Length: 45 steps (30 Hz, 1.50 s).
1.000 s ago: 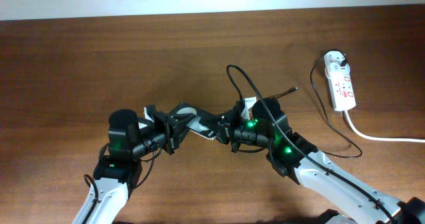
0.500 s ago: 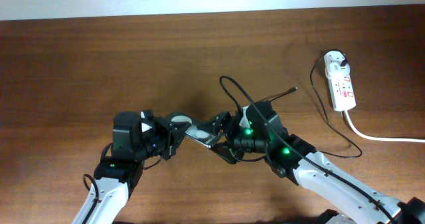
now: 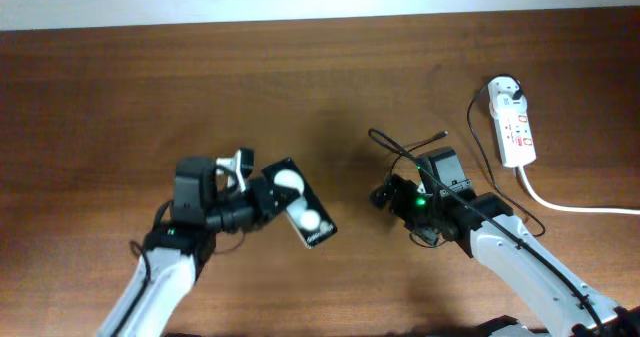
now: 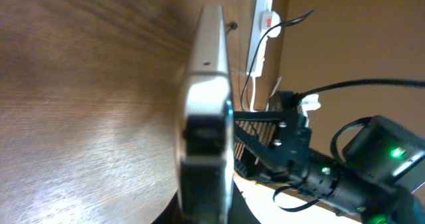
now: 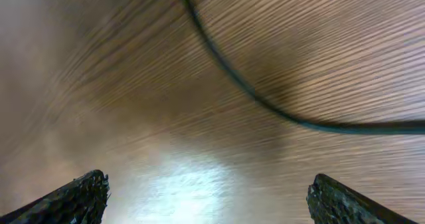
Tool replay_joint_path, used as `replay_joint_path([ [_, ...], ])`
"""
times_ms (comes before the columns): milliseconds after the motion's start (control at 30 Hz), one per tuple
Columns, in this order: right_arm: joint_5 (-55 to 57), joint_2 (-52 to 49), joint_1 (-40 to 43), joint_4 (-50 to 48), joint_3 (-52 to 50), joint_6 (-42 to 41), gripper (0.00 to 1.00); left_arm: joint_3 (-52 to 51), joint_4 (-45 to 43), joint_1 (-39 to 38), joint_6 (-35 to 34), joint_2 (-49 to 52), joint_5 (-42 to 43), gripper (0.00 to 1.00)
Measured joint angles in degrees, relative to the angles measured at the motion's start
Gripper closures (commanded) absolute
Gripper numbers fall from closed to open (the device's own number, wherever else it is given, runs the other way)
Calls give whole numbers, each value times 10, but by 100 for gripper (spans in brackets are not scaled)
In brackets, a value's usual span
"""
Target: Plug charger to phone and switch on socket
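Observation:
The robot's right gripper is near the bend in the charger, away from its plug, so it should grip the charger just behind the plug (image 3: 432, 138), facing the phone.
My left gripper (image 3: 264, 199) is shut on one end of the black phone (image 3: 303, 215), whose screen faces up with two white circles on it. The left wrist view shows the phone (image 4: 206, 78) edge-on between that gripper's (image 4: 206, 207) jaws. The thin black charger (image 3: 420, 141) lies loose on the table in a loop, apart from the phone, and runs back to the socket (image 3: 514, 127) at the far right. My right gripper (image 3: 383, 193) is open and empty beside that loop. In the right wrist view the charger (image 5: 265, 106) crosses the wood ahead of the gripper (image 5: 212, 204).
A thick white cord (image 3: 570, 206) leaves the socket toward the right edge. The white power strip (image 4: 262, 31) and my right arm (image 4: 345, 171) show beyond the phone in the left wrist view. A pale wall borders the table's far edge.
My right gripper has opened, let go of the phone and drawn back to the right. My left gripper has turned the phone face up, nearly in place, and now the screen shows.

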State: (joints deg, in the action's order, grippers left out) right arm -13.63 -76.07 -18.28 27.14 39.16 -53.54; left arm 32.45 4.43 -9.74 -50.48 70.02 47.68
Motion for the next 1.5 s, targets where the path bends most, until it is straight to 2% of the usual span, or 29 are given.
replay_joint_path([
  [100,112,0,0,-2,0,9,2,57,-7,0,29,84,47,100],
  [133,139,0,0,-21,0,28,6,57,-1,0,41,100,73,98],
  [233,174,-1,1,-1,21,44,8,58,35,0,59,110,126,97],
  [300,219,-18,2,76,99,47,9,58,35,0,60,110,134,99],
  [367,267,-98,2,190,232,47,9,58,37,0,61,110,134,98],
  [500,283,-241,28,218,349,47,15,58,49,0,62,111,134,96],
  [633,243,-354,103,137,376,50,33,58,62,0,64,111,134,96],
  [700,215,-378,106,104,376,51,41,58,62,0,64,111,134,96],
  [733,207,-395,104,92,376,54,50,58,62,0,64,111,131,96],
  [767,204,-404,103,82,378,53,67,58,62,0,64,111,129,96],
  [800,202,-407,103,71,380,54,80,58,61,0,64,111,129,96],
  [867,200,-410,103,70,380,57,93,58,62,0,64,111,129,95],
  [900,195,-411,103,68,381,70,96,58,61,0,64,111,128,96],
  [967,176,-412,91,69,383,149,96,58,61,0,64,111,125,97],
  [1000,148,-412,77,73,383,213,91,58,61,0,64,111,123,98],
  [1033,105,-412,51,96,386,300,78,58,61,0,64,111,123,97],
  [1067,81,-412,28,120,389,355,57,58,61,0,64,111,123,97],
  [1133,71,-412,-5,127,392,408,47,58,62,0,64,111,122,97],
  [1200,70,-412,-13,127,394,428,48,58,62,0,64,111,121,96],
  [1300,85,-412,-13,128,394,408,55,58,62,0,64,111,121,96],
  [1400,105,-412,-13,153,395,388,56,58,62,0,64,111,121,95],
  [1500,127,-412,-13,163,395,350,66,58,62,0,64,111,121,95],
])
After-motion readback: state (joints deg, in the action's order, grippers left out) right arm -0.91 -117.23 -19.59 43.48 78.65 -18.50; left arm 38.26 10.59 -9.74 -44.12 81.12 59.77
